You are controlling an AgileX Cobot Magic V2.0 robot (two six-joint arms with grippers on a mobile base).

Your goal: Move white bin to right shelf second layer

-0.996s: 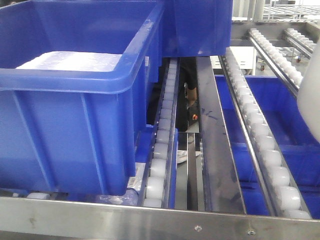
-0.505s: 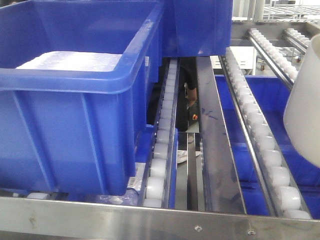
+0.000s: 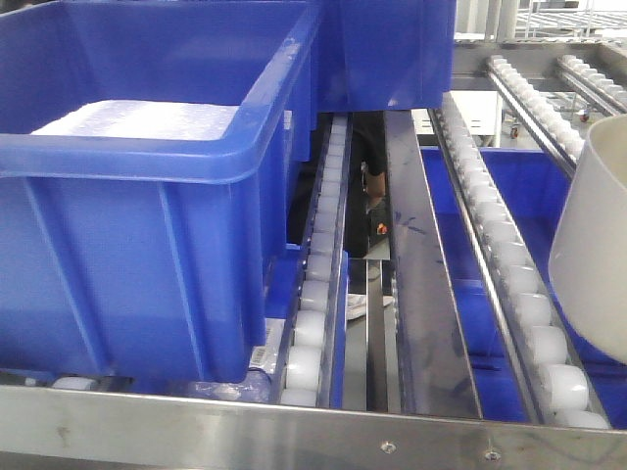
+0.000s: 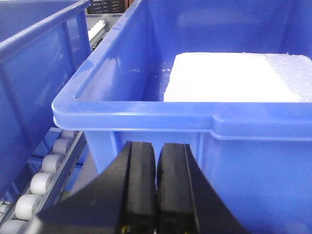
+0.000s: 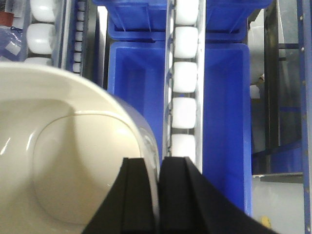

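Note:
I need to release the white bin from my right gripper across the near ends of the roller lanes [image 3: 609,380], over the lower blue crate. The bin is now tilted over a roller lane.
The white bin [image 3: 594,245] enters the front view at the right edge, tilted, over a lane of white rollers [image 3: 509,264] of the right shelf second layer [image 3: 294,426]. Whether it touches the rollers cannot be told. In the right wrist view my right gripper [image 5: 158,162] is shut on the wall of the white bin [image 5: 63,156], one finger inside and one outside, with rollers [image 5: 185,78] beyond. My left gripper [image 4: 157,146] is shut on nothing, close in front of a blue crate [image 4: 243,146].
A large blue ribbed crate [image 3: 147,196] holding a white foam slab [image 3: 137,119] fills the left of the level. A second blue crate [image 3: 387,49] stands behind it. More blue crates [image 3: 549,196] lie on the level below, seen between the steel strips [image 3: 416,274].
The white bin has come further into the front view from the right edge, moving left and down over the roller lane. The blue crates have not moved.

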